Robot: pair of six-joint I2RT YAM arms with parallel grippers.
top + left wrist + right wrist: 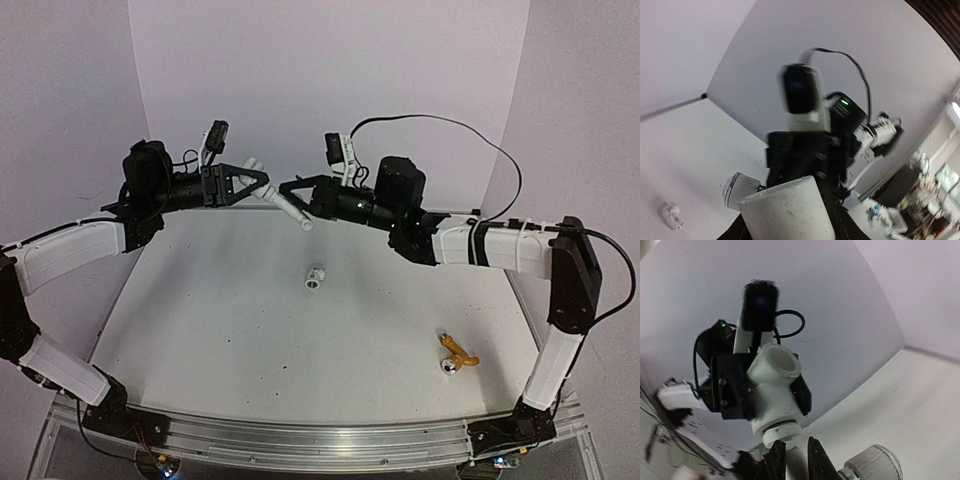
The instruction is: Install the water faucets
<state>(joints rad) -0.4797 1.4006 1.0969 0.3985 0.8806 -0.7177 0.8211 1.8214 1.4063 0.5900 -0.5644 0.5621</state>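
Observation:
My left gripper is to set down the stubby white pipe fitting, now in the air over the table's back, between the other white pipe fitting and the wall (pixel 198 263) on the gripper's side.
Both arms meet in the air over the back of the table. My left gripper (pixel 262 186) (pixel 790 222) is shut on a stubby white pipe fitting (pixel 254 163) (pixel 787 207) (pixel 772 382). My right gripper (pixel 286 188) (pixel 796 461) is shut on the stem of the white water faucet (pixel 297 213) (pixel 796 465), which points into the fitting's lower collar. The faucet's ribbed silvery end (pixel 872 463) (pixel 740 190) sticks out to one side. The yellow-gold water faucet (pixel 458 353) lies on the table at the front right, away from both grippers.
A second white pipe fitting (pixel 315 276) (pixel 671 215) lies on the white table (pixel 250 330) near its middle. Pale walls close in the back and both sides. The right arm's black cable (pixel 450 125) loops above it.

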